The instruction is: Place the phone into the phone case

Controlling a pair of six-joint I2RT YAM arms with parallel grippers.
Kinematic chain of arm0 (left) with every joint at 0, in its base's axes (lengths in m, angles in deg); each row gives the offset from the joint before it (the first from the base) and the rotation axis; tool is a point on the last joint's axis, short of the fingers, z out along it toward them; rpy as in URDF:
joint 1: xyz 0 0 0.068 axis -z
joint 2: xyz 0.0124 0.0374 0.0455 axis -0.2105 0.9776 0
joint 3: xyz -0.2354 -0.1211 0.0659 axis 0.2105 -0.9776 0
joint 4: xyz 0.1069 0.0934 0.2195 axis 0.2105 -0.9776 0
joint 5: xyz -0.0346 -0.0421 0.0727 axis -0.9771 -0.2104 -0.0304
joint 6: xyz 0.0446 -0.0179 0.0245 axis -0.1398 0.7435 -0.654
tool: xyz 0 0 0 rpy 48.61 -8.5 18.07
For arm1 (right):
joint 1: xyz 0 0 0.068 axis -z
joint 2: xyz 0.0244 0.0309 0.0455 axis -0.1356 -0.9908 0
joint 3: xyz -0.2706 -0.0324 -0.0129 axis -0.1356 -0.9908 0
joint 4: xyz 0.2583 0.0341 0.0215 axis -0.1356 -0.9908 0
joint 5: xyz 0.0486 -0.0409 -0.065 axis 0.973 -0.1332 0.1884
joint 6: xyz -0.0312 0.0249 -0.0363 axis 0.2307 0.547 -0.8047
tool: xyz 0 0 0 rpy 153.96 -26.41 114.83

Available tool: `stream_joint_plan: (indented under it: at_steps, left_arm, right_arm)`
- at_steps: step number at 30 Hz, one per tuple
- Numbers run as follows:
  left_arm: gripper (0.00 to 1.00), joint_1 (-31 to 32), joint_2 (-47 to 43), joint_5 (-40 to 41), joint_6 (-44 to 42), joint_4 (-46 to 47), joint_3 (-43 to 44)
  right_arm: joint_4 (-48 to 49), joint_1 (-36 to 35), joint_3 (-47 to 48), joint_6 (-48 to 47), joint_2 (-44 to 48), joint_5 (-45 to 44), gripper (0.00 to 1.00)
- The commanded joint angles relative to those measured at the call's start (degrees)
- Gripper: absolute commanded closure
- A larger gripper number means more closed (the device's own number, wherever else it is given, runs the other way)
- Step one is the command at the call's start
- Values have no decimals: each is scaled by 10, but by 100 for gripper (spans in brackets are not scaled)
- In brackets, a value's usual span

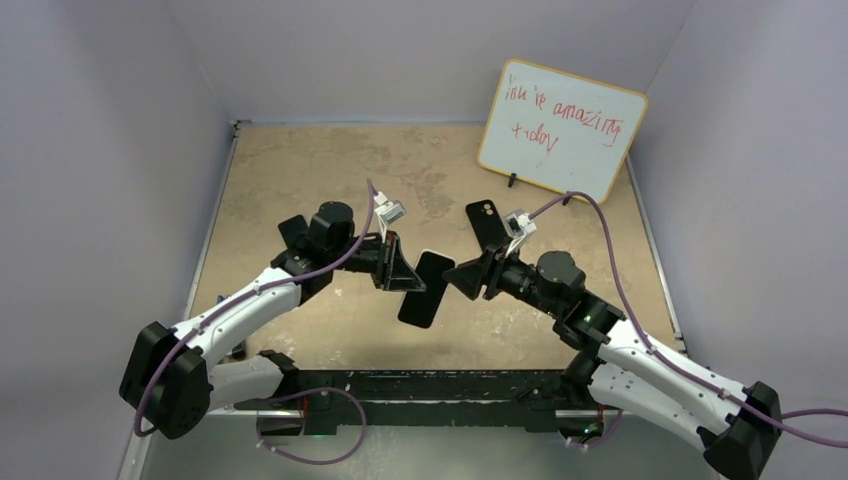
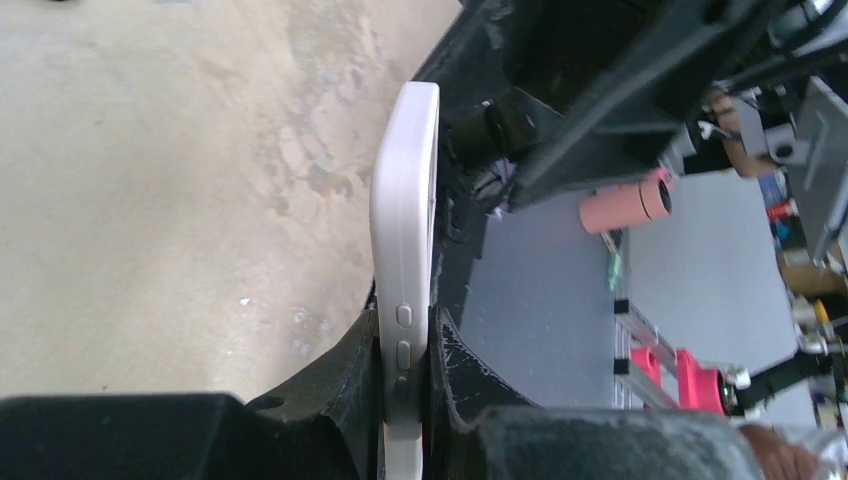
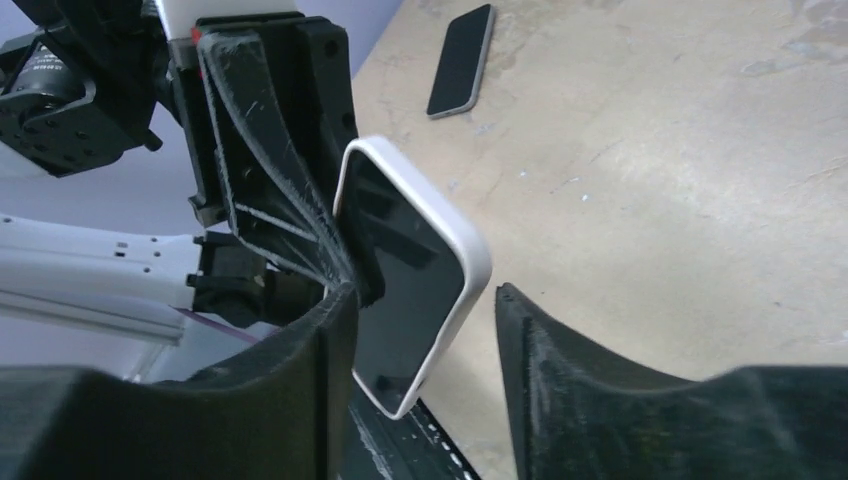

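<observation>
Next, I release the white-rimmed phone with my left gripper on the bare middle of the table (image 1: 414, 243) beside the black phone case.
The phone case (image 1: 425, 289) has a white rim and a phone with a dark screen inside. It is held up in the air above the middle of the table. My left gripper (image 1: 403, 272) is shut on its lower end; in the left wrist view the case (image 2: 405, 220) stands edge-on between the jaws of that gripper (image 2: 405, 385). My right gripper (image 1: 456, 276) is open right beside the case. In the right wrist view the case (image 3: 412, 262) hangs between that gripper's spread fingers (image 3: 422, 295), close to the left one. Another dark phone (image 1: 487, 222) lies flat on the left of the table by the left arm and also shows in the right wrist view (image 3: 462, 60).
A whiteboard (image 1: 560, 125) with red writing leans at the back right. A black rail (image 1: 430, 385) runs along the near edge between the arm bases. Grey walls enclose the tan table (image 1: 300, 180) on three sides.
</observation>
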Motion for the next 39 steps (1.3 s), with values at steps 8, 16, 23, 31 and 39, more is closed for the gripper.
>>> stream_joint_plan:
  at_steps: [8, 16, 23, 31, 39]
  left_arm:
    - [100, -9, -21, 65, 176, 240, -67]
    - [100, -10, -37, 88, 237, 340, -95]
    - [100, -10, -44, 132, 253, 359, -118]
    - [100, -12, -16, 141, 267, 378, -126]
    - [100, -15, -1, 165, 267, 364, -124]
  right_arm:
    - [26, 0, -29, 80, -4, -13, 30]
    - [114, 0, -61, 112, -34, 65, 37]
    - [188, 0, -102, 138, -36, 103, 66]
    - [165, 0, -92, 152, -38, 84, 100]
    - [96, 1, -72, 139, -40, 61, 49]
